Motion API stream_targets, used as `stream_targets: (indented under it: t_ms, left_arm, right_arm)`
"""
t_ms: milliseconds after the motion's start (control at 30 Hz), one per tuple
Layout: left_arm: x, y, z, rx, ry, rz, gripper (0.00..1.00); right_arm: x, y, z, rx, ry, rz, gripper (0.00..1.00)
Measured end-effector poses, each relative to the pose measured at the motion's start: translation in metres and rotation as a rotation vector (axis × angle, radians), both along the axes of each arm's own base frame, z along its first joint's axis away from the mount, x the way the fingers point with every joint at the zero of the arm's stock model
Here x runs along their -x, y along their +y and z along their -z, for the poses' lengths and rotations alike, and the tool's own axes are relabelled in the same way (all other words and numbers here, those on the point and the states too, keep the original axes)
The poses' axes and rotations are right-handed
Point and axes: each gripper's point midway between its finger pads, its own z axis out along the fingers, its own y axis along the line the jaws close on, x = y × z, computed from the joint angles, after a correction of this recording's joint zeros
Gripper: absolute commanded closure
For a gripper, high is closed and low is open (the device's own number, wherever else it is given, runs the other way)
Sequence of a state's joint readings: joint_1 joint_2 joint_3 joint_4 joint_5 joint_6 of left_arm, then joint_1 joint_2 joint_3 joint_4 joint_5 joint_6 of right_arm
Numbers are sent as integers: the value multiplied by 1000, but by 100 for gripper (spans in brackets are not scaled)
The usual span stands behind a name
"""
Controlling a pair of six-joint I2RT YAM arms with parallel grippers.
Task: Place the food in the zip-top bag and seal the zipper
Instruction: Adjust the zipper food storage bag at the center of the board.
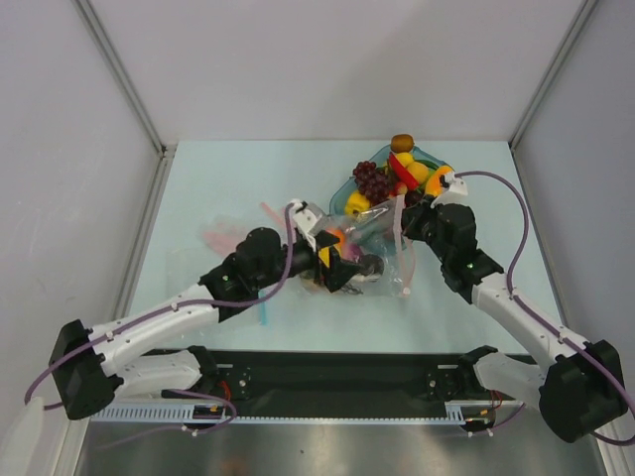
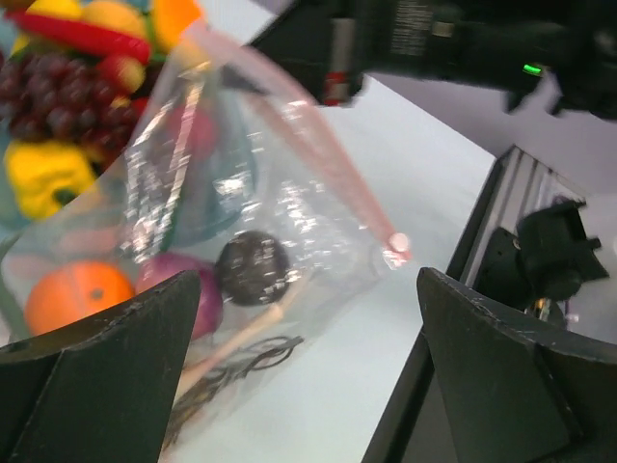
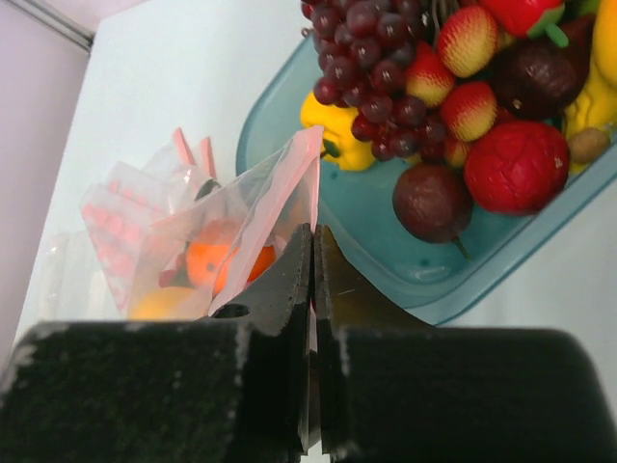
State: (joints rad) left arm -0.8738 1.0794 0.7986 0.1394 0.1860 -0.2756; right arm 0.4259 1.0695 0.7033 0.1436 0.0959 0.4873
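Note:
The pink zipper's near end [image 1: 405,290] [image 2: 396,249] on the zip-top bag is the next thing my left gripper should grab, across from where my right gripper pinches it.
The zip-top bag [image 1: 372,253] lies crumpled in front of the teal tray, with its mouth edge lifted. My right gripper [image 3: 313,233] is shut on that edge, pinching the pink zipper [image 3: 280,193]. Through the plastic I see food: an orange [image 2: 72,294], a purple piece [image 2: 183,289] and a dark round piece [image 2: 253,267]. My left gripper [image 2: 308,280] is open just above the bag's near side, its fingers [image 2: 106,376] wide apart with nothing between them. In the top view the left gripper [image 1: 332,263] is at the bag's left and the right gripper [image 1: 405,223] at its back right.
The teal tray [image 1: 342,188] behind the bag holds more food: dark grapes [image 3: 371,58], a yellow pepper [image 3: 333,135], a red fruit [image 3: 516,166], a brown plum [image 3: 431,201]. Spare bags with pink strips [image 1: 223,238] lie left. White walls enclose the table.

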Motion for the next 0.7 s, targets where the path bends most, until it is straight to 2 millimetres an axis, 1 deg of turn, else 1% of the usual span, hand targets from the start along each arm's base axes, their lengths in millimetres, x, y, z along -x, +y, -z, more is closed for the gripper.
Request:
stream_targets:
  t_ms: [67,167,233,300,367,500,533,633,700]
  left_arm:
    - [15,-14,-5,-16,-86,42,0]
    - [37,-36,-7,-59,-229,96,0]
    - [46,-47,-3,-97,-320,120,0]
    - [51,-55,8,-155,-395,144,0]
    - [54,-64,26,-244,-473,166,0]
    - [58,-79,77,-467,-592,188,0]
    - [57,-83,94,-539,-622,191,0]
    - [52,-89,128,-696,-672,183,0]
    - [45,-91,140,-768,-689,158,0]
  right_arm:
    - [-1,-2,7,-4,29,4,100]
    - [-1,-2,10,-13,43,-4,100]
    - [0,-2,9,-21,46,-11,100]
    - [1,-1,9,-29,51,-18,100]
    - [0,-1,9,-34,52,-18,100]
    - [0,-4,10,-48,60,-18,100]
    - [0,-5,10,-53,64,-20,100]
    - [0,-6,10,-62,70,-21,100]
    - [0,-8,10,-66,72,-20,100]
